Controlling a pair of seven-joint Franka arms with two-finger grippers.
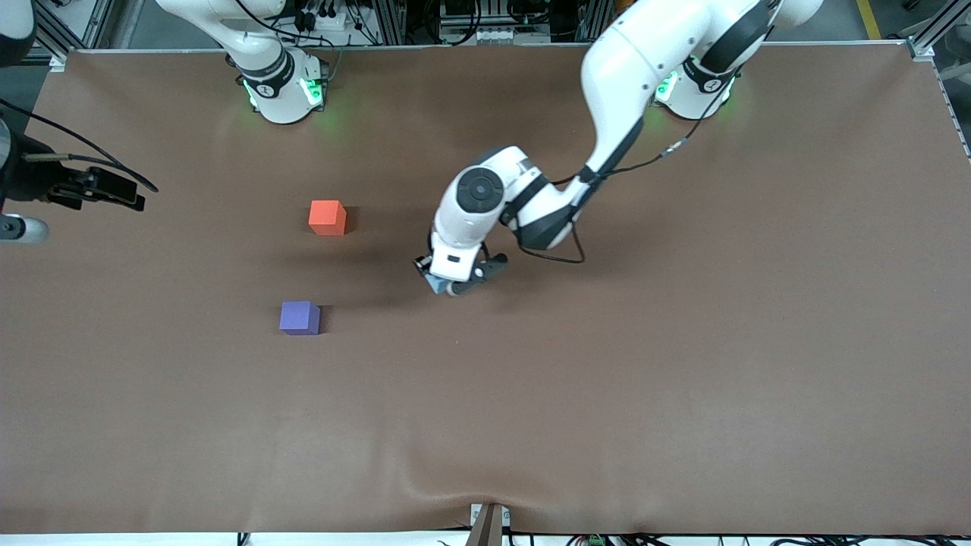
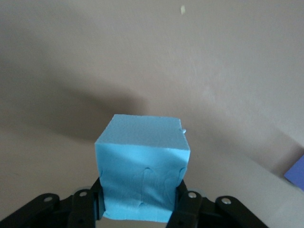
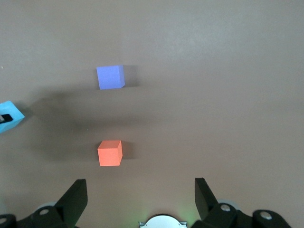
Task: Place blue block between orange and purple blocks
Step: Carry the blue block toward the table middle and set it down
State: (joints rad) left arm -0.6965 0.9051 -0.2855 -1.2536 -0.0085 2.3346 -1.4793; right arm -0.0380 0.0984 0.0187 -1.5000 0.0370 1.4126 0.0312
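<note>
Next, my left gripper puts the blue block down on bare table out (image 1: 429, 263) beside the gap between the orange and purple blocks. The blue block is held over the table's middle.
My left gripper (image 1: 449, 286) is shut on the blue block (image 1: 435, 283), holding it over the middle of the brown table. In the left wrist view the sky-blue cube (image 2: 142, 161) sits between the black fingers (image 2: 190, 209), and a corner of the purple block (image 2: 297, 173) shows. The orange block (image 1: 328, 218) and the purple block (image 1: 300, 318) lie apart toward the right arm's end, the purple one nearer the front camera. My right gripper (image 3: 140, 190) is open and empty, high above the orange block (image 3: 109, 153) and the purple block (image 3: 110, 77); it waits.
My right gripper, with its cable (image 1: 91, 188), juts in at the right arm's end of the table. A small bracket (image 1: 489, 523) sits at the table's near edge. The arm bases (image 1: 281, 87) stand along the back edge.
</note>
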